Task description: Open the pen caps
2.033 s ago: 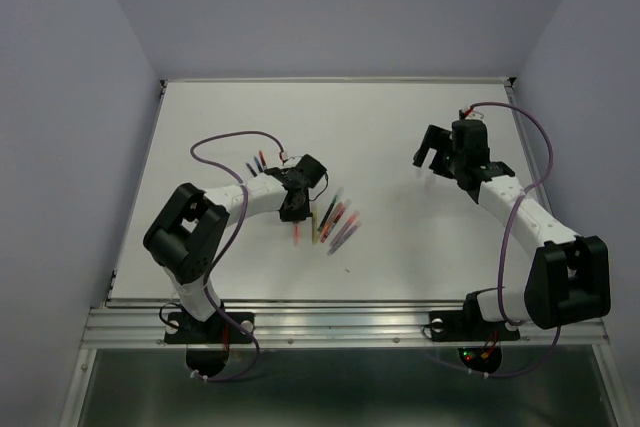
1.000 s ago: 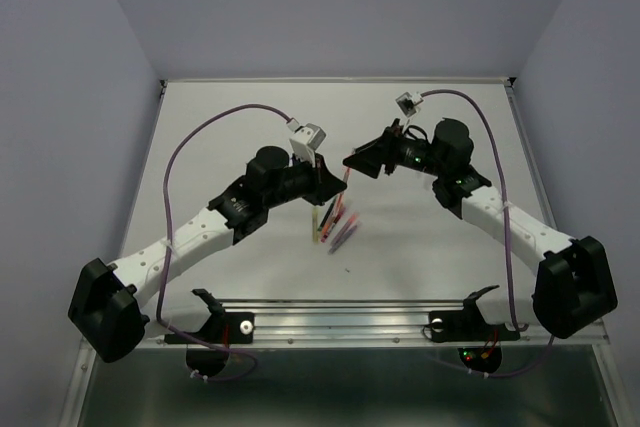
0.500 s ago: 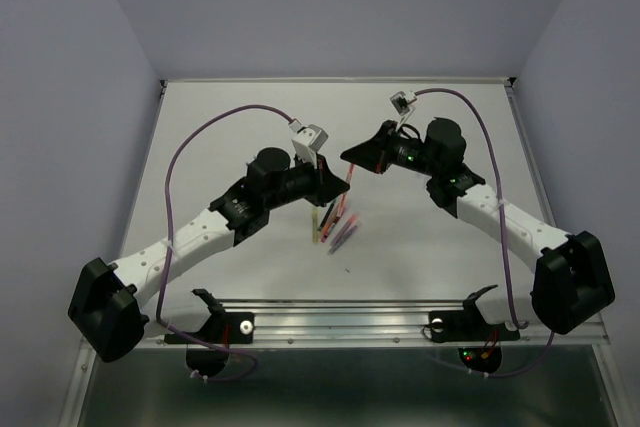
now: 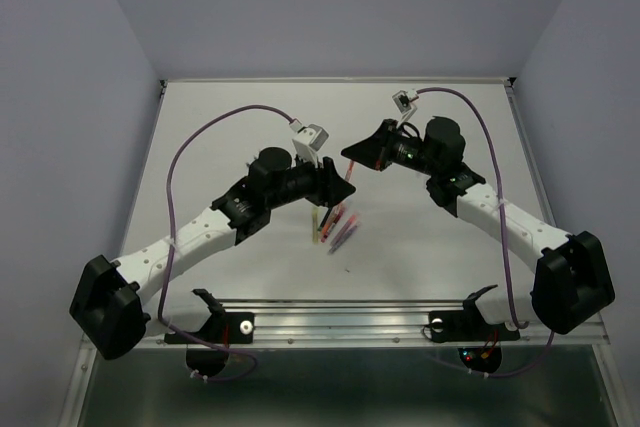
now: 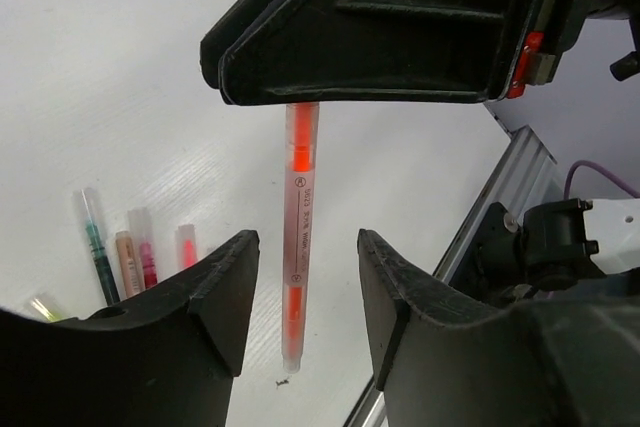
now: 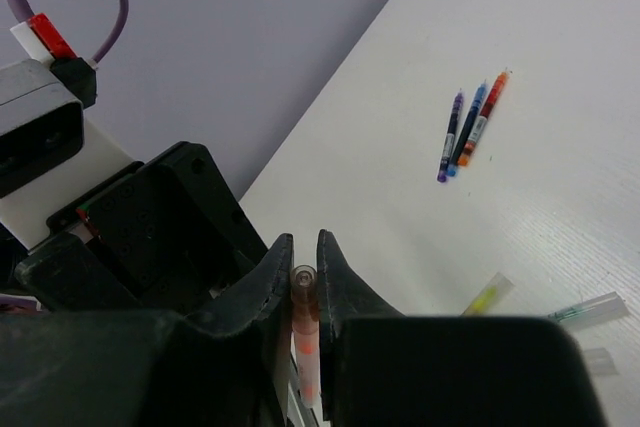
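Note:
The robot's right gripper should set the pen cap down on the bare white table [image 4: 412, 176] beneath that gripper's wrist.
An orange translucent pen [image 5: 298, 237] hangs upright in the air over the table. My right gripper [image 6: 303, 247] is shut on its upper end [image 6: 305, 287]; in the left wrist view its black jaws sit over the pen's top. My left gripper [image 5: 305, 277] is open, a finger on each side of the pen's lower half with gaps on both sides. Which end carries the pen cap I cannot tell. From above, the left gripper [image 4: 340, 190] and right gripper [image 4: 352, 155] meet mid-table.
Several more pens lie in a loose pile [image 4: 335, 225] just below the grippers, also in the left wrist view [image 5: 130, 257]. Purple, blue and orange pens [image 6: 468, 127] lie together farther off. A yellow pen [image 6: 487, 297] lies on the white table [image 4: 440, 247].
Two seconds ago the arms were apart; they came together mid-table. Then the right gripper shut on the pen's end, and the left jaws have now opened off it.

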Tool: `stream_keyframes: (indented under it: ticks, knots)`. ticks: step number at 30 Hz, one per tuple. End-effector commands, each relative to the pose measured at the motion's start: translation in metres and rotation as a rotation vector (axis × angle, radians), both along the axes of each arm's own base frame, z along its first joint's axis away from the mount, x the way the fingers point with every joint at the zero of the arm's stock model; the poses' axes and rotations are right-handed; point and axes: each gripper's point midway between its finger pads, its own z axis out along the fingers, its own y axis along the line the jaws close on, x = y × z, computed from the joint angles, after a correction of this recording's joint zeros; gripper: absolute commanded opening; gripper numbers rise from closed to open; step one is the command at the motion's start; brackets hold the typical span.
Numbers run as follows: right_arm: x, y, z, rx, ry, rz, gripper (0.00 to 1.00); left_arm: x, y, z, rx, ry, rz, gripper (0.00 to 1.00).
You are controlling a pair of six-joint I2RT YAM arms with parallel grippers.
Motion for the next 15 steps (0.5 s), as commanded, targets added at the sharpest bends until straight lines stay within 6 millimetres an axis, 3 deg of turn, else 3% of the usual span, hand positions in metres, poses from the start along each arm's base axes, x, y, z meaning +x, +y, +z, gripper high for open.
stream_keyframes:
  ticks: [1,6,7,9,10,11,15]
  knots:
    - [-0.001,0.002,0.035,0.056,-0.052,-0.002,0.01,0.004,-0.008,0.02,-0.04,-0.052,-0.012,0.51]
    - [-0.008,0.004,0.038,0.069,-0.044,0.037,0.01,0.009,-0.008,0.018,-0.039,-0.049,0.006,0.47]
    - [-0.008,0.004,0.038,0.068,-0.041,0.041,0.01,0.009,-0.009,0.018,-0.041,-0.05,0.003,0.38]
    - [-0.009,0.004,0.036,0.065,-0.037,0.044,0.01,0.009,-0.01,0.02,-0.049,-0.051,0.001,0.28]
    - [-0.01,0.005,0.034,0.061,-0.034,0.05,0.01,0.009,-0.01,0.018,-0.047,-0.049,0.001,0.04]
    - [-0.01,0.005,0.033,0.056,-0.032,0.055,0.01,0.009,-0.01,0.017,-0.043,-0.049,-0.002,0.0]
    - [0.0,0.003,0.029,0.021,-0.041,0.008,0.01,0.004,-0.011,0.012,-0.051,-0.035,-0.023,0.0]
